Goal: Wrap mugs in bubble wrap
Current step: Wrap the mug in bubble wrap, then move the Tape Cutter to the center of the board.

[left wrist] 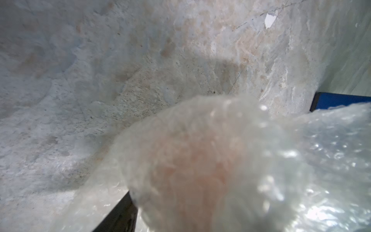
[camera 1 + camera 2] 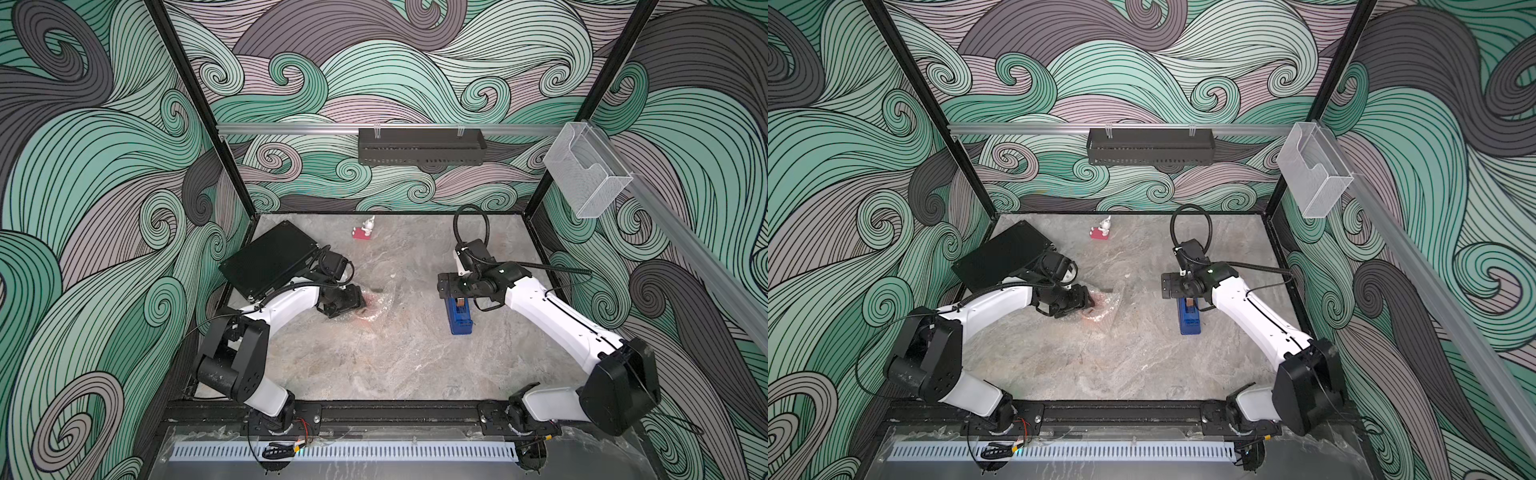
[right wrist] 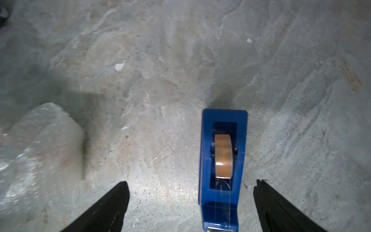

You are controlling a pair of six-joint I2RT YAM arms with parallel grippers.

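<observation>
Next, my right gripper tilts and takes the piece of tape (image 3: 223, 185) below the roll, since the tape lies flat along the tape dispenser under this gripper's upright fingers.
The salmon-orange mug (image 2: 367, 304) lies on the table inside crinkly clear bubble wrap (image 2: 385, 296), left of centre in both top views. My left gripper (image 2: 356, 302) is shut on this wrapped mug. The left wrist view is filled by the pink mug (image 1: 192, 170) blurred behind the wrap (image 1: 321, 160), with one black finger (image 1: 118, 215) at its side. My right gripper (image 3: 192, 183) stands open, fingers wide apart, above the far end of the blue tape dispenser (image 3: 221, 160). It holds nothing. The wrapped bundle (image 3: 40, 150) shows off to its side.
The tape dispenser (image 2: 459, 318) stands right of centre under my right gripper (image 2: 451, 286). A red-and-white figurine (image 2: 365, 230) sits near the back wall. A flat black box (image 2: 270, 259) leans at the left wall. A black tray (image 2: 422, 145) and a clear holder (image 2: 586, 174) hang on the rails.
</observation>
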